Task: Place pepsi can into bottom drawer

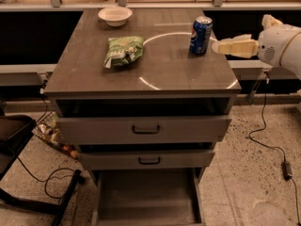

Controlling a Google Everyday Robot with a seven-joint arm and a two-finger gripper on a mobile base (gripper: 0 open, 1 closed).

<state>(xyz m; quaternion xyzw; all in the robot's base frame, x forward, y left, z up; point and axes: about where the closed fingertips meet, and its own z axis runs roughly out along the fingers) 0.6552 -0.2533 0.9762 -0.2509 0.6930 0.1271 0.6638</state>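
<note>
The robot's gripper needs to next close around the middle of the blue pepsi can (200,37), between the can's top and its base on the grey cabinet.
The blue pepsi can (201,35) stands upright near the right rear of the grey cabinet top (141,74). My gripper (221,47) comes in from the right at can height, its cream fingertips just right of the can, close to it but apart. It holds nothing. The bottom drawer (146,199) is pulled out at the cabinet's foot, a wide grey tray with a bare flat floor.
A green snack bag (123,50) lies on the left middle of the top and a white bowl (115,16) stands at the back left. Two upper drawers with dark handles (146,129) are partly pulled out. Cables lie on the floor; a dark chair base (19,173) stands at the left.
</note>
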